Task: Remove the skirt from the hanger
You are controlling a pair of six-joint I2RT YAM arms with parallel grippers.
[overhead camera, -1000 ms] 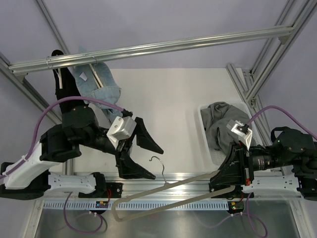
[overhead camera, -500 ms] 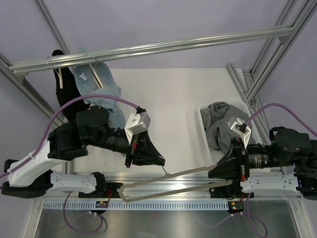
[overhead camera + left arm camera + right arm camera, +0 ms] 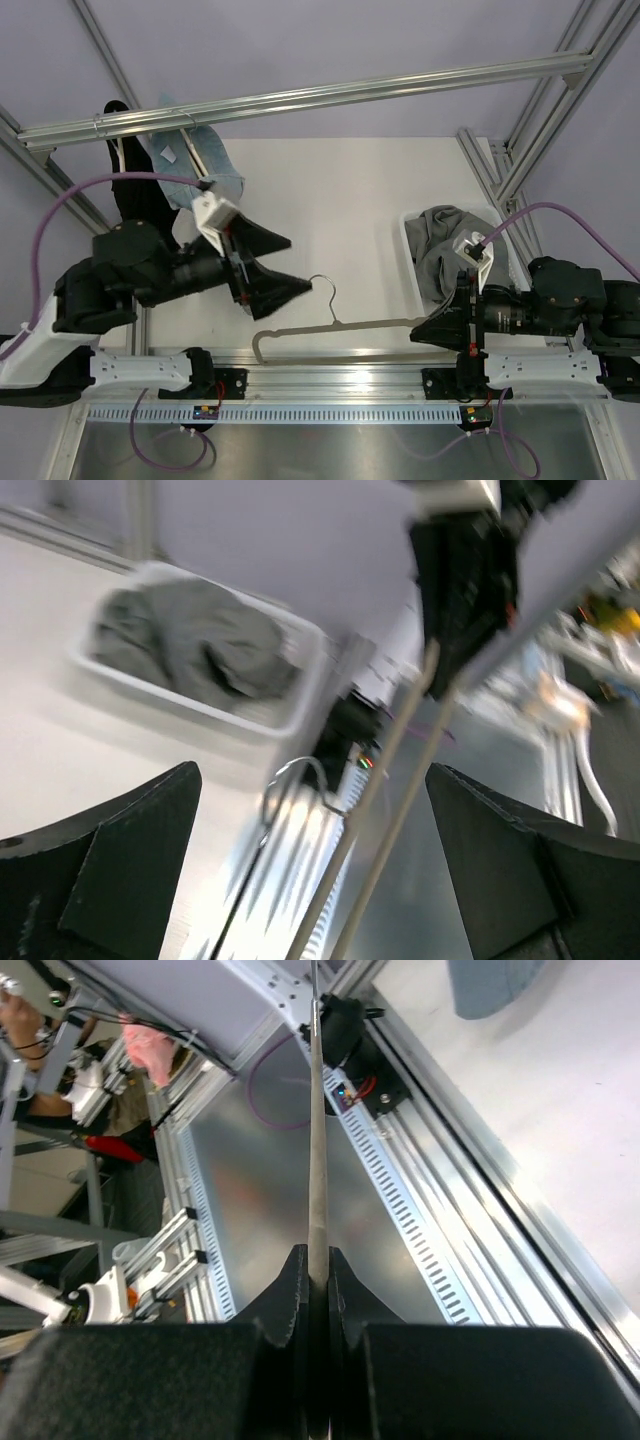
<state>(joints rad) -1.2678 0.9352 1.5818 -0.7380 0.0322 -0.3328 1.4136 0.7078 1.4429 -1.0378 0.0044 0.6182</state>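
I need to move my left gripper to the light blue jeans on the rail next, then close on the near arm of their pale hanger (image 3: 198,160).
The grey skirt (image 3: 445,245) lies crumpled in the white bin (image 3: 412,262) at the right, off the hanger; the left wrist view shows the skirt (image 3: 190,645) too. The bare grey-taupe hanger (image 3: 345,328) hangs level over the table's near edge, its wire hook (image 3: 322,287) pointing away. My right gripper (image 3: 428,330) is shut on the hanger's right end, and the right wrist view shows its jaws (image 3: 318,1260) pinching the thin bar (image 3: 318,1140). My left gripper (image 3: 288,262) stands open just left of the hook, holding nothing. The hanger's bars (image 3: 395,770) run between its fingers' view.
Light blue jeans (image 3: 205,165) and a black garment (image 3: 130,190) hang from the rail (image 3: 330,95) at the back left. Aluminium frame posts (image 3: 500,180) stand beside the bin. The slotted cable duct (image 3: 330,412) runs along the near edge.
The left gripper shut near the hook, then opened wide and drew back to the left. The hanger swung up over the table edge and now lies flatter, still in the right gripper.
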